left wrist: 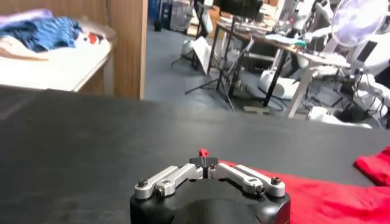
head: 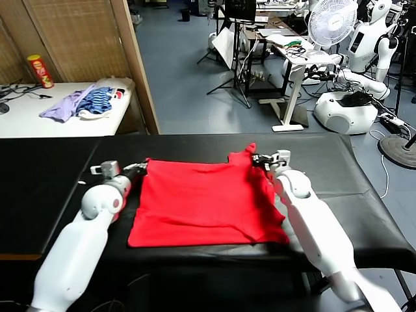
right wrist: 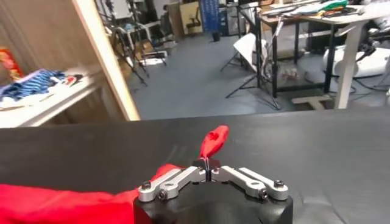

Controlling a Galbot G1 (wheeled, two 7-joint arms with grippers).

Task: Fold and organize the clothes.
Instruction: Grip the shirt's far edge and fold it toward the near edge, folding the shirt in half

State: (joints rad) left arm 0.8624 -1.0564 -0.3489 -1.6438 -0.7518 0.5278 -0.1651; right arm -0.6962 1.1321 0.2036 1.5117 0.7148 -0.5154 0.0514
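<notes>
Next, I let go of the red T-shirt's lifted corner with my right gripper about midway (head: pixel 267 194) along the shirt's side edge, toward the near hem.
A bright red T-shirt (head: pixel 201 201) lies spread on the black table (head: pixel 52 175), plain side up. My left gripper (head: pixel 144 167) is shut on the shirt's far left corner; a small tuft of red cloth (left wrist: pixel 203 152) pokes out between its closed jaws. At the far right corner my right gripper (head: pixel 257 158) is shut on the shirt, and a fold of red fabric (right wrist: pixel 213 141) stands up from its jaws. That right corner (head: pixel 249 151) is lifted a little off the table. More of the shirt (left wrist: pixel 341 198) trails beside the left gripper.
A white side table (head: pixel 39 117) at the far left holds a heap of purple and blue-striped garments (head: pixel 88 102) and a red can (head: pixel 40 70). A wooden partition (head: pixel 136 65) stands behind it. Beyond the black table stand a desk, a fan (head: pixel 333 23) and another robot (head: pixel 354 97).
</notes>
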